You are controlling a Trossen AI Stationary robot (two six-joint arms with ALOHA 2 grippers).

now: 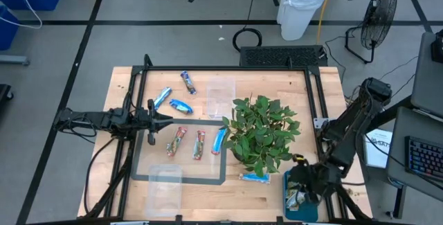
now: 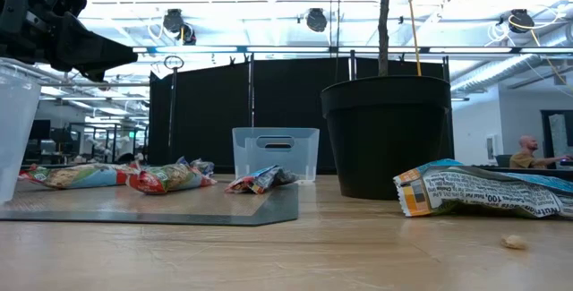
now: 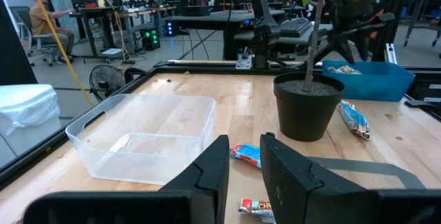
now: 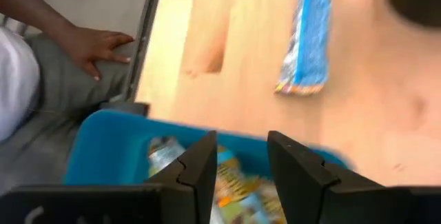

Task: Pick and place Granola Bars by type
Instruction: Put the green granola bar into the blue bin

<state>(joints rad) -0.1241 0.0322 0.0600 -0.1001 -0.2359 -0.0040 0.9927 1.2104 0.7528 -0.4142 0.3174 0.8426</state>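
Observation:
I need to next move my right gripper to the blue-wrapped bar beside the potted plant and close it on the bar's half (image 1: 263, 178) (image 4: 307, 55) nearest the teal tray.
Blue-wrapped bars lie on the table: three near the far left (image 1: 181, 105), one on the grey mat (image 1: 219, 140), and one near the front edge (image 1: 254, 177) (image 4: 306, 41). Two red-and-tan bars (image 1: 176, 140) (image 1: 199, 144) lie on the mat. My left gripper (image 1: 156, 120) (image 3: 244, 162) is open and empty. It hovers level above the mat's left part, pointing toward the table's right. My right gripper (image 1: 301, 190) (image 4: 241, 162) is open and empty above the teal tray (image 4: 103, 148), which holds wrapped bars (image 4: 234, 182).
A potted plant (image 1: 261, 131) stands right of the mat (image 1: 208, 181). One clear tub (image 1: 221, 97) sits at the far middle, another (image 1: 165, 181) on the mat's near edge. A person's hand (image 4: 96, 48) rests beyond the table's near right corner.

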